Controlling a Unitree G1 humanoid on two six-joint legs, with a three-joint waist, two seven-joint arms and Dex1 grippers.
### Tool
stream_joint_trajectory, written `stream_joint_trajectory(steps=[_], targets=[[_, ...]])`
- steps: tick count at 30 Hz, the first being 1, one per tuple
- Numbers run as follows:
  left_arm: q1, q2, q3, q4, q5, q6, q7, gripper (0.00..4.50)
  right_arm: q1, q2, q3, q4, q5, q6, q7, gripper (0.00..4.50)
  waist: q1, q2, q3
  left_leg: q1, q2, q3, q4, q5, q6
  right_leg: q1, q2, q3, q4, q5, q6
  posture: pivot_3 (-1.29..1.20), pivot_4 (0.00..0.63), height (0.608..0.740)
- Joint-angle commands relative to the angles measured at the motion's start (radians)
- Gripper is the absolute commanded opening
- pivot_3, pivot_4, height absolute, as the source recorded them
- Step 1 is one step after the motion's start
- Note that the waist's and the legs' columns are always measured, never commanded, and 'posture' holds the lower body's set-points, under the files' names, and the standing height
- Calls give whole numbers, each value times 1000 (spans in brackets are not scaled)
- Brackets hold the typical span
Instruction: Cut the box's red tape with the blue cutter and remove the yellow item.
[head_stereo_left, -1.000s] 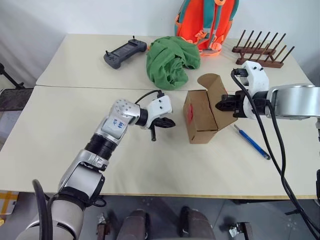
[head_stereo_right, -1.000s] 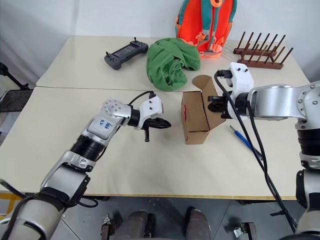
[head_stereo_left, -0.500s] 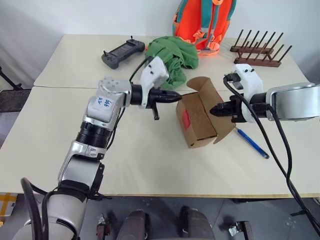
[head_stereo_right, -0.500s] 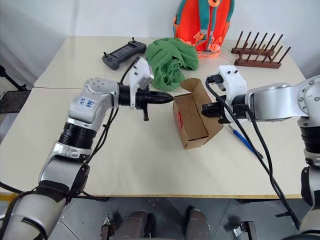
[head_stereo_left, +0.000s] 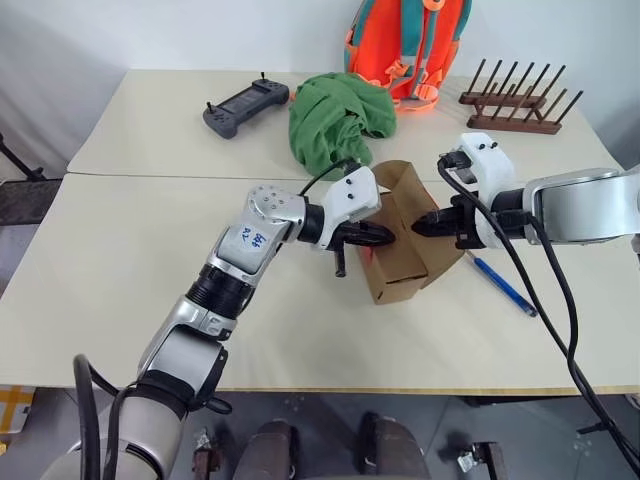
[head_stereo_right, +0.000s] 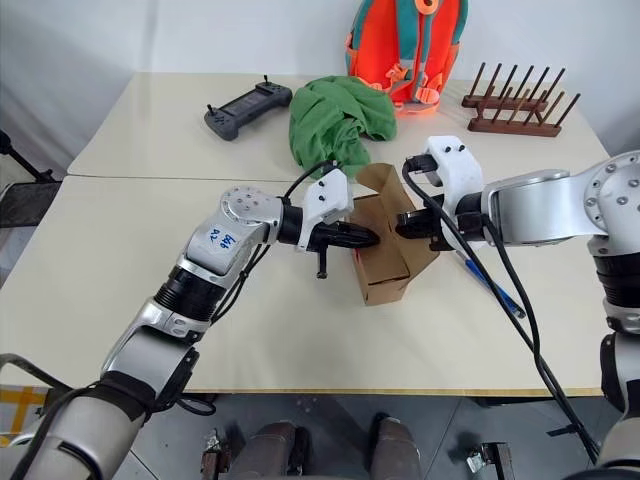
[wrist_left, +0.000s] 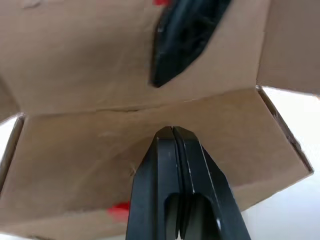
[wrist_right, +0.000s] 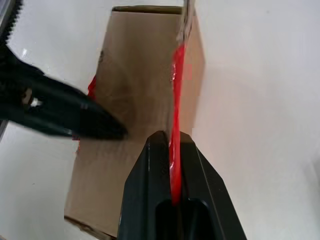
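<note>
Next, I release the taped flap, still on the tipped brown box, with my right gripper, folded open over the table (head_stereo_left: 451, 247) between the brown box and the blue cutter.
The brown box (head_stereo_left: 402, 272) lies tipped on the table with its flaps open. A strip of red tape (wrist_right: 176, 100) runs along the edge of one flap, and my right gripper (head_stereo_left: 422, 226) is shut on that flap. My left gripper (head_stereo_left: 386, 238) is shut and empty, its tip pressed against the box's cardboard between the flaps. In the left wrist view the closed fingertips (wrist_left: 172, 135) touch a cardboard panel. The blue cutter (head_stereo_left: 503, 285) lies on the table to the right of the box, apart from both grippers. The yellow item is on the floor at the left.
A green cloth (head_stereo_left: 335, 115) lies just behind the box. A black controller (head_stereo_left: 245, 100) sits at the back left, an orange backpack (head_stereo_left: 405, 45) at the back, and a wooden rack (head_stereo_left: 515, 95) at the back right.
My left gripper rose from the table left of the box, then swung right to the box's opening. The box has turned and tipped while my right gripper kept hold of the flap.
</note>
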Motion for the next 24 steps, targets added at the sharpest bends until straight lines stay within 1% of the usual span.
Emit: stream_joint_trajectory(steps=[1,5,10,13,18,24], targets=[[-6,12,-42,30,57,-69,-12,0,3,7,11,-33,18,9,10,36,0,0,0,0,0,0,0,0,0,0,0,0,0,0,0,0,150,740],[-15,32,-102,66,116,-145,-55,0,6,8,15,-50,18,7,17,36,0,0,0,0,0,0,0,0,0,0,0,0,0,0,0,0,150,740],[4,75,-151,63,154,-177,-125,0,-5,-10,9,-40,18,10,14,36,0,0,0,1,0,0,0,0,0,1,0,0,0,0,0,0,150,740],[17,87,-147,43,146,-160,-144,0,-9,-28,4,-29,18,15,14,36,0,0,0,1,1,0,0,0,0,1,0,0,1,0,0,0,150,740],[65,139,-130,-32,132,-106,-162,0,8,-99,-8,31,18,29,1,36,0,-1,-1,2,1,-1,0,0,0,2,0,0,0,0,0,0,150,740],[123,180,-98,-130,113,-20,-149,0,46,-118,2,83,18,38,-5,36,-1,-1,-3,4,3,0,1,0,0,3,0,1,0,0,0,0,150,740]])
